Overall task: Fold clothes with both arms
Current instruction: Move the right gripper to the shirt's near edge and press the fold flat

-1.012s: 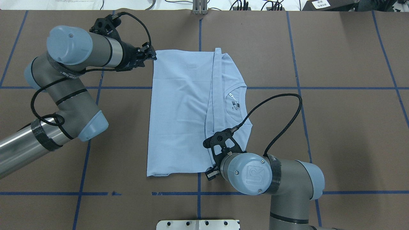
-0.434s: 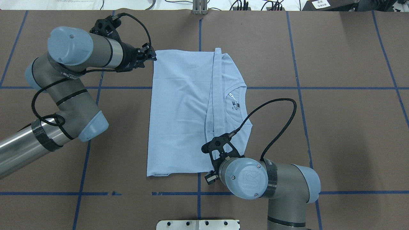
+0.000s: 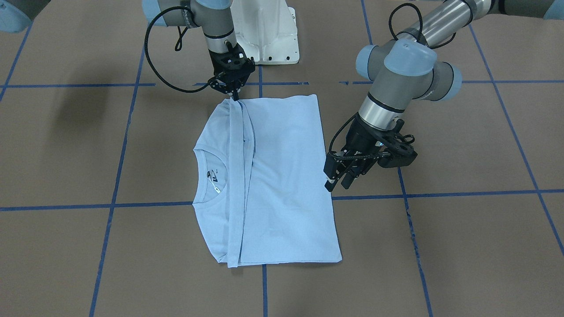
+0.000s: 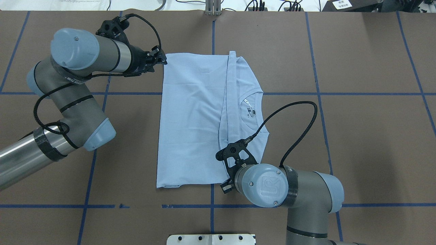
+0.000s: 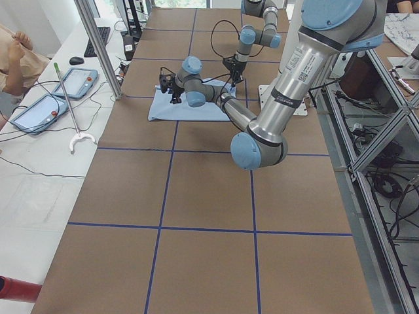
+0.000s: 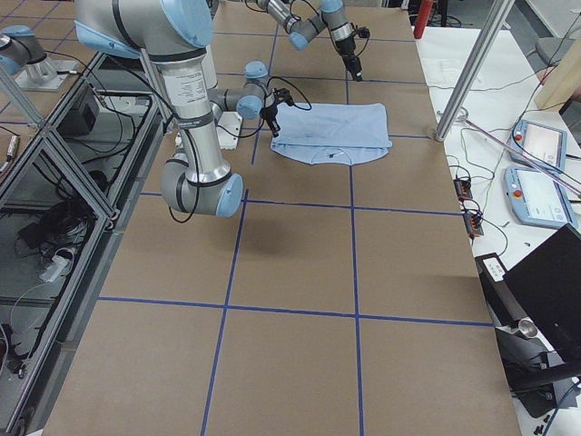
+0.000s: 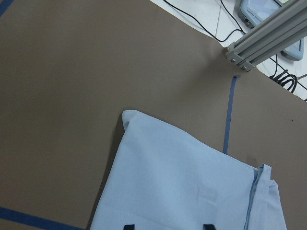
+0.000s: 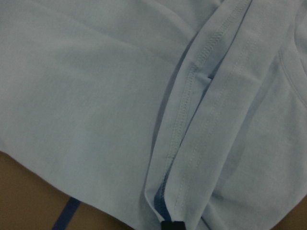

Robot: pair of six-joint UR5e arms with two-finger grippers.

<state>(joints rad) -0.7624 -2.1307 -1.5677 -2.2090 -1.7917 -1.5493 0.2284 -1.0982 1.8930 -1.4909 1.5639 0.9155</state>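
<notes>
The shirt's inner edge curls back beside the folded piece of cloth that the right gripper pinches, so the robot should open that right gripper, take that curled edge point(image 3: 246, 112) and pull it over the folded piece.
The pale blue T-shirt point(image 4: 194, 119) lies flat on the brown table, its sides folded in, with the neck and small print point(image 4: 250, 109) to the right. My left gripper point(image 3: 338, 181) hovers open above the shirt's far left corner point(image 7: 125, 115). In the left wrist view its two fingertips point(image 7: 127, 226) stand apart over the cloth. My right gripper point(image 3: 235, 94) points down at the shirt's near edge, shut on the folded strip point(image 8: 192, 120). One black fingertip point(image 8: 171, 225) meets that fold. In the overhead view the right wrist covers most of the right gripper point(image 4: 224, 186).
The white pedestal base point(image 3: 264, 31) stands in front of the shirt's near edge. Blue tape lines point(image 4: 213, 34) grid the table. An aluminium post point(image 5: 98, 46), tablets point(image 5: 39, 108) and a seated person point(image 5: 13, 59) are beyond the table's far side.
The right arm's wrist and cable shifted slightly toward the robot, then back again. The left arm and the shirt look unmoved.
</notes>
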